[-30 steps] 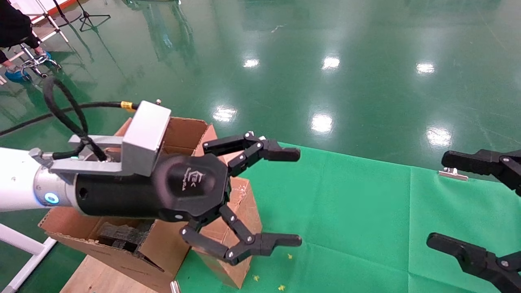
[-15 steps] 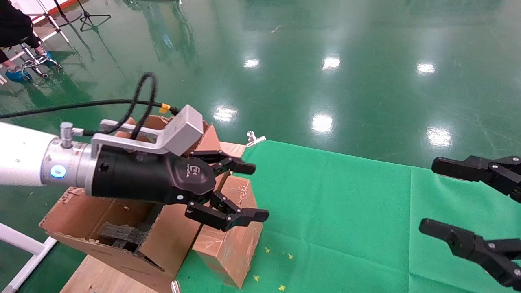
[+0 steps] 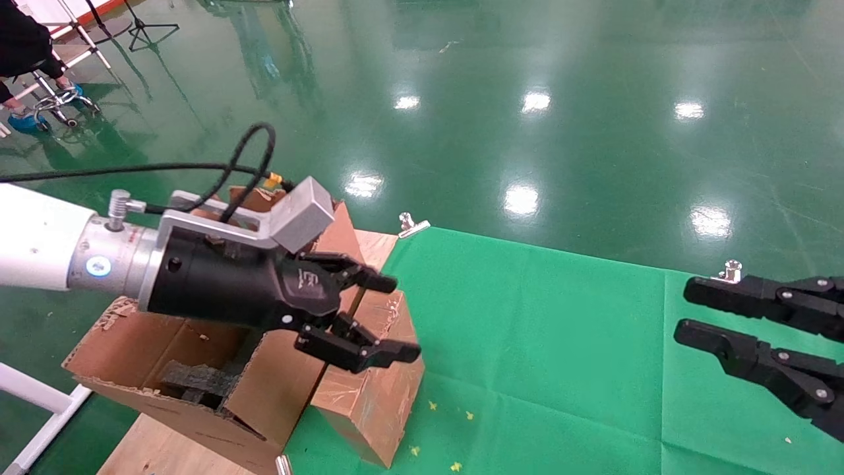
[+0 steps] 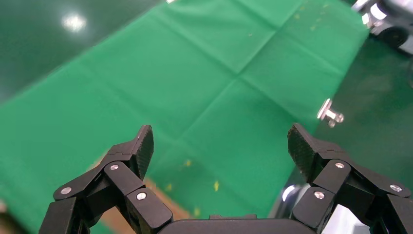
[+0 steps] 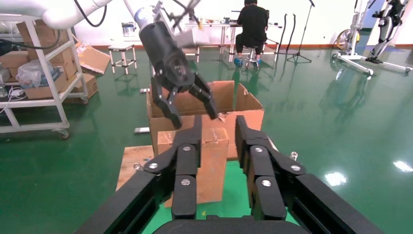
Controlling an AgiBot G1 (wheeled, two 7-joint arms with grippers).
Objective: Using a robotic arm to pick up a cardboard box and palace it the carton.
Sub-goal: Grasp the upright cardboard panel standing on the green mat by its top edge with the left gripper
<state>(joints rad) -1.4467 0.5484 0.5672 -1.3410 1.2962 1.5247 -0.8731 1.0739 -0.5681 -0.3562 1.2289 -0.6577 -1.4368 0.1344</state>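
Observation:
I will close my left gripper on the cardboard box across the middle of its narrow top (image 3: 355, 379), with one finger on each broad side of the box.
The small brown cardboard box (image 3: 372, 396) stands upright at the left edge of the green cloth, against the large flapped carton (image 3: 264, 396). Black foam (image 3: 191, 381) lies inside the carton. The robotic arm is my left one. Its gripper (image 3: 405, 318) is open and empty just above the box's top. The left wrist view shows its fingers spread (image 4: 220, 142) over the green cloth. The right wrist view shows the box (image 5: 216, 146), the carton (image 5: 229, 97) behind it and the left gripper (image 5: 194, 117) over them. My right gripper (image 3: 682, 309) is at the far right, narrowly open and empty.
A green cloth (image 3: 560, 343) covers the table, held by metal clips (image 3: 410, 224) (image 3: 730, 269). The carton sits on a wooden board (image 3: 165, 448). A white frame leg (image 3: 39, 422) is at the lower left. A person (image 3: 26, 46) and stands are far back left.
My left gripper has come down and drawn back over the box's top, and its fingers have stayed wide open. My right gripper's fingers have closed in to a narrow gap.

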